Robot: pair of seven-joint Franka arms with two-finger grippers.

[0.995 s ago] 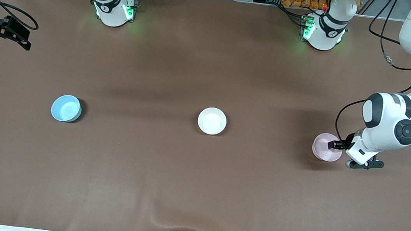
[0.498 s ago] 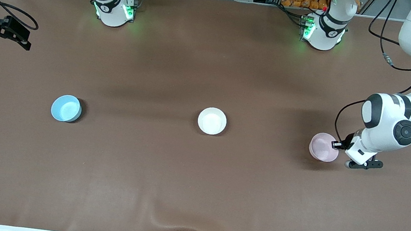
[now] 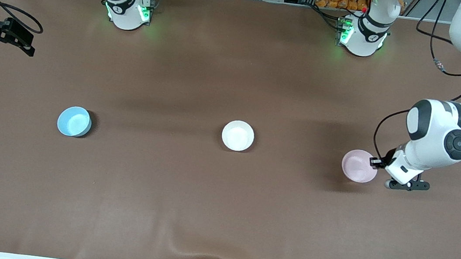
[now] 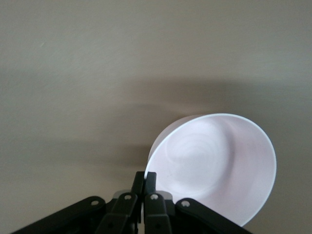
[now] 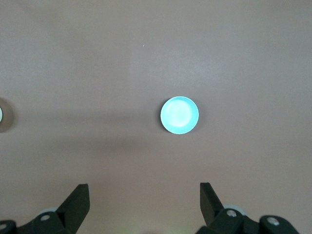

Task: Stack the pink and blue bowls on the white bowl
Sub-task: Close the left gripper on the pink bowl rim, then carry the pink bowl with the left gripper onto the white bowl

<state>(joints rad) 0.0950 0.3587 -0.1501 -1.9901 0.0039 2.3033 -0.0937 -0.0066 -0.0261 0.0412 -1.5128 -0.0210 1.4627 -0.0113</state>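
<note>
Next, my left gripper lets go of the pink bowl, nested inside the white bowl at the table's middle (image 3: 237,133).
The pale pink bowl (image 3: 358,165) is toward the left arm's end of the table. My left gripper (image 3: 374,162) is shut on its rim and holds it tilted, a little above the table. In the left wrist view the fingers (image 4: 145,178) pinch the rim of the pink bowl (image 4: 214,165). The white bowl (image 3: 237,135) sits at the table's middle. The light blue bowl (image 3: 74,121) sits toward the right arm's end. My right gripper (image 3: 9,34) waits high up, open and empty, and its wrist view (image 5: 145,195) looks down on the blue bowl (image 5: 179,115).
The brown table mat (image 3: 220,216) is bare apart from the three bowls, which lie in one row. The two arm bases (image 3: 128,9) (image 3: 360,35) stand along the table's edge farthest from the front camera. The white bowl's edge (image 5: 1,115) just shows in the right wrist view.
My left gripper has lifted the pink bowl off the table and carried it a little toward the white bowl. The right arm has not moved.
</note>
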